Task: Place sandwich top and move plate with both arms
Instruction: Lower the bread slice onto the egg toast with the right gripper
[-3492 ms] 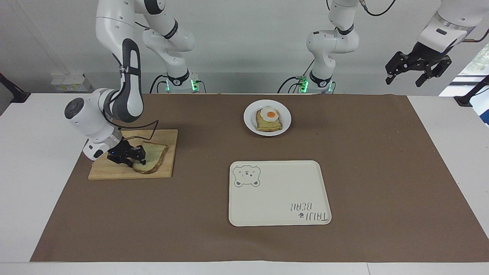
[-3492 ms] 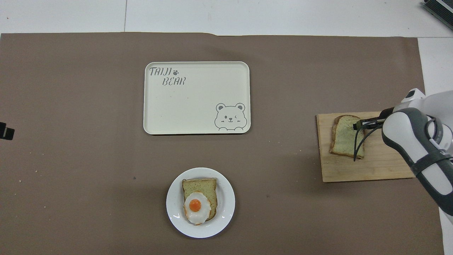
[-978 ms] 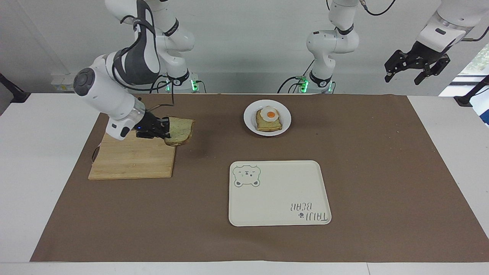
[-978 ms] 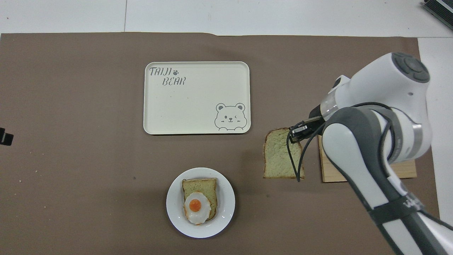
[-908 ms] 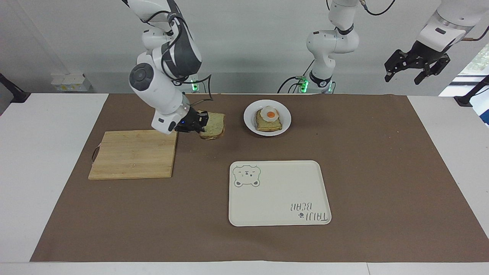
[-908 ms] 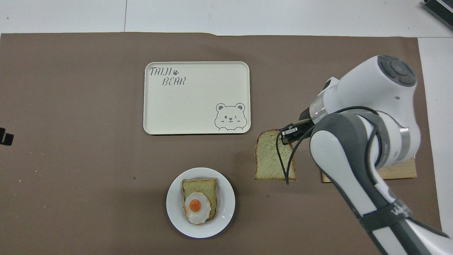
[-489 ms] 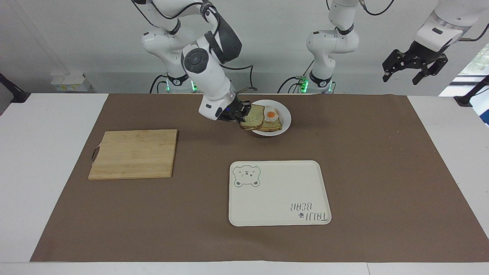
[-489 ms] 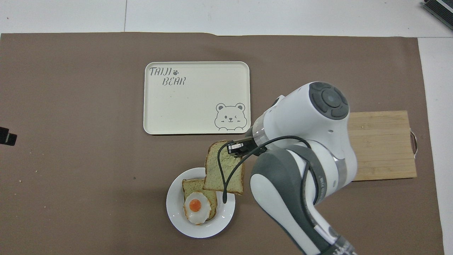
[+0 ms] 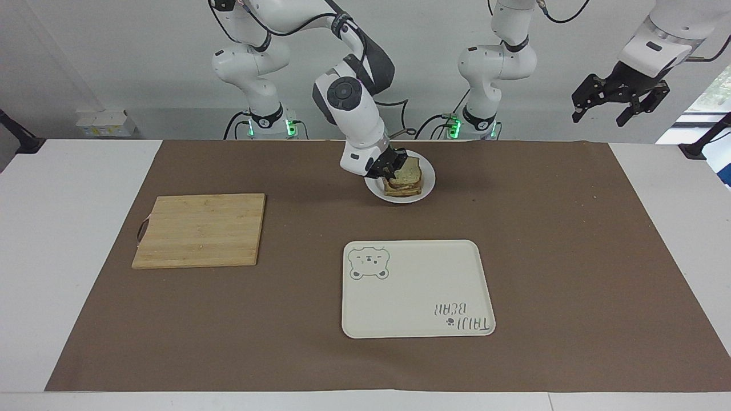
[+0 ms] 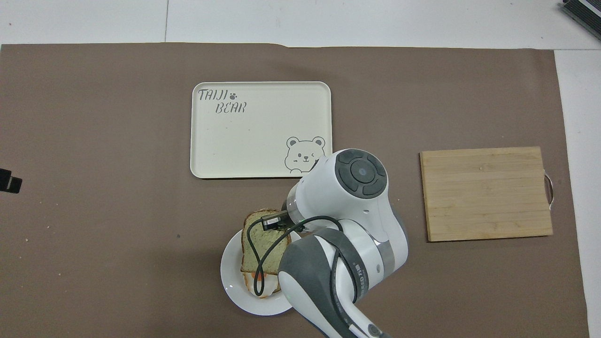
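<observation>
I should use my right gripper to set the sandwich top down and let go of it on the egg-topped slice on the small white plate (image 10: 265, 249).
The sandwich top (image 9: 409, 169) (image 10: 258, 239), a pale slice with a brown crust, hangs slightly tilted just over the egg-topped slice on the small white plate (image 9: 428, 184) (image 10: 231, 277). My right gripper (image 9: 394, 165) (image 10: 272, 221) is shut on the edge of the slice that faces the right arm's end of the table. About half of the egg (image 10: 258, 282) peeks out under the top slice. I cannot tell whether the two slices touch. My left gripper (image 9: 605, 111) waits high in the air at the left arm's end, open and holding nothing.
A cream rectangular tray (image 9: 417, 288) (image 10: 260, 129) with a bear drawing lies farther from the robots than the plate. A bare wooden cutting board (image 9: 200, 228) (image 10: 486, 192) lies toward the right arm's end. Brown paper covers the table.
My right gripper lifted the slice off the cutting board and carried it across to over the plate, where it now covers about half of the egg. The left arm barely moved.
</observation>
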Robot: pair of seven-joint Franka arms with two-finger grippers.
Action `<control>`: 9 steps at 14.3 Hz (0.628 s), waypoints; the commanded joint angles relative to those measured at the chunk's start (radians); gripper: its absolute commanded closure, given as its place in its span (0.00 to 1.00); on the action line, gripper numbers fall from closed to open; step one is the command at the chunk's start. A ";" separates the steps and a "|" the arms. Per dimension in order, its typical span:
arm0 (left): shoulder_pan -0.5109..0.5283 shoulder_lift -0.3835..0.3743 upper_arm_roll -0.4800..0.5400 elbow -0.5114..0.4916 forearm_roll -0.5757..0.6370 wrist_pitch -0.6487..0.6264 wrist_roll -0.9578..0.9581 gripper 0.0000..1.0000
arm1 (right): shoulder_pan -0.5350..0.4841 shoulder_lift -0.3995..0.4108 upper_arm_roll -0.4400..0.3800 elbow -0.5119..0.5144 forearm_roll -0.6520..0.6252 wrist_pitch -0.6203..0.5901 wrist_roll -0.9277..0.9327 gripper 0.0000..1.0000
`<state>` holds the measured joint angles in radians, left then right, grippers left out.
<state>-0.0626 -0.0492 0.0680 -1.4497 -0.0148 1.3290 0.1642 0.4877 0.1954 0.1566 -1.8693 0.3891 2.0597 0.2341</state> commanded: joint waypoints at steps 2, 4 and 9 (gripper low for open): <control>-0.010 -0.023 0.006 -0.020 0.013 -0.016 -0.008 0.00 | 0.026 0.028 -0.005 -0.040 0.030 0.080 -0.021 1.00; -0.010 -0.024 0.007 -0.023 0.013 -0.014 -0.008 0.00 | 0.038 0.044 -0.005 -0.042 0.028 0.102 -0.021 1.00; -0.010 -0.024 0.007 -0.024 0.013 -0.014 -0.008 0.00 | 0.042 0.070 -0.005 -0.079 0.016 0.149 -0.131 1.00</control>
<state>-0.0626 -0.0511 0.0694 -1.4520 -0.0148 1.3219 0.1641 0.5259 0.2672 0.1559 -1.9273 0.3891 2.1731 0.1460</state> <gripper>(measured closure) 0.000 0.872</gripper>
